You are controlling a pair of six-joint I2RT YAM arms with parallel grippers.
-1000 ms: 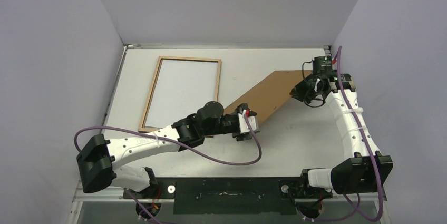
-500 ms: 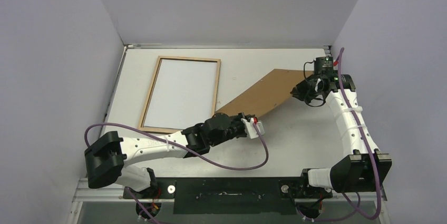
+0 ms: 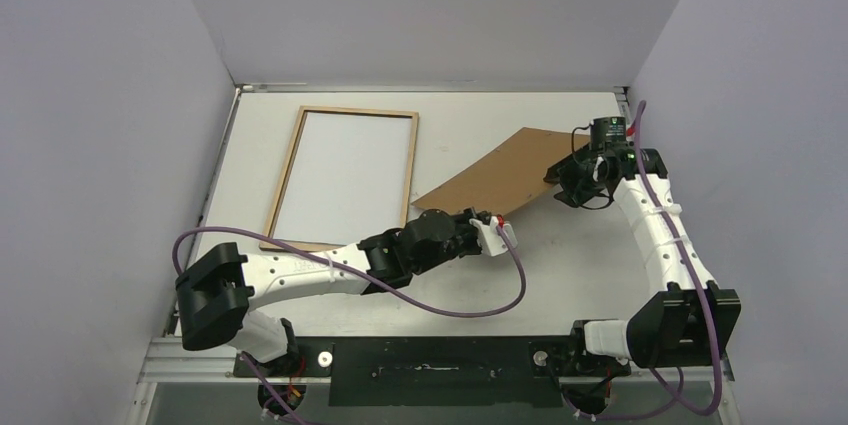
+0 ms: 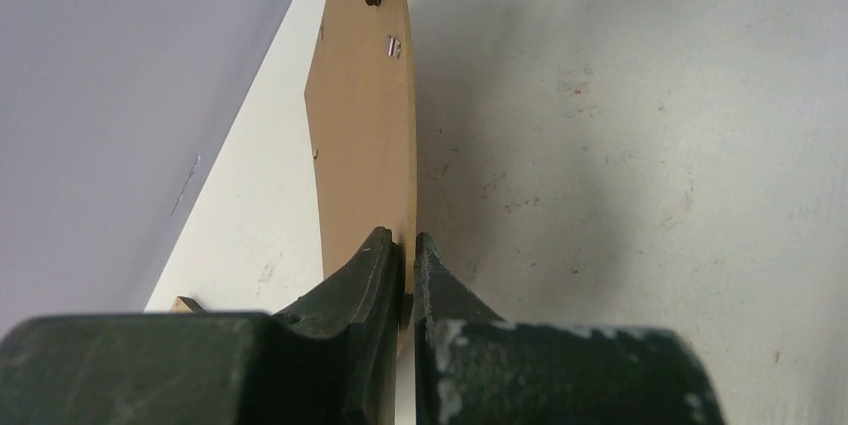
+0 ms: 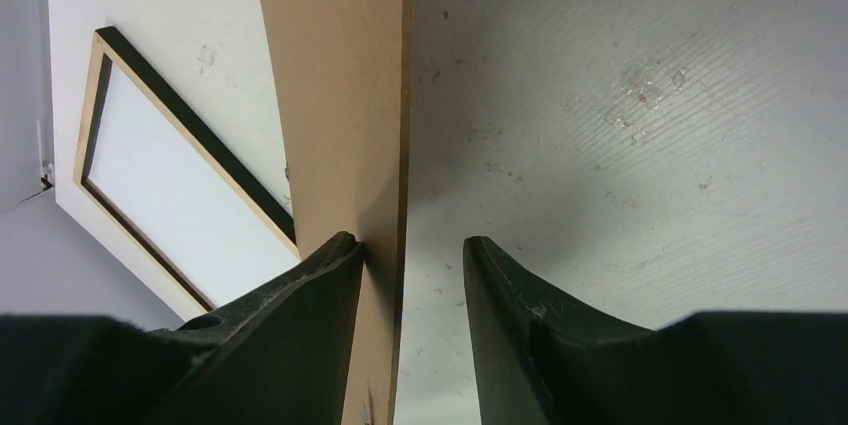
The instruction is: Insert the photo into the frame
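Note:
My left gripper is at the board's corner, so my right gripper will grip the middle of the board's edge (image 5: 402, 225) to let my left gripper steady the frame.
The frame (image 3: 285, 180) lies flat at the back left of the table, light wood rim up, its inside plain white; its rim (image 5: 205, 135) also shows in the right wrist view. The photo is out of view. A plain brown backing board (image 3: 500, 177) hangs tilted between both arms. My left gripper (image 3: 474, 218) is shut on the board's near corner, its jaws (image 4: 408, 245) pinching the thin edge of the board (image 4: 360, 115). My right gripper (image 3: 560, 173) is open around the far end: one finger (image 5: 330, 265) touches the board (image 5: 335, 75), the other stands apart.
Grey walls close in the table (image 3: 560, 255) at the back and on both sides. A black rail (image 3: 430, 370) with both arm bases runs along the near edge. Purple cables loop off each arm.
My left gripper closed on the board's near corner and carried it to the right. My right gripper has opened off the far end, which now sits lower.

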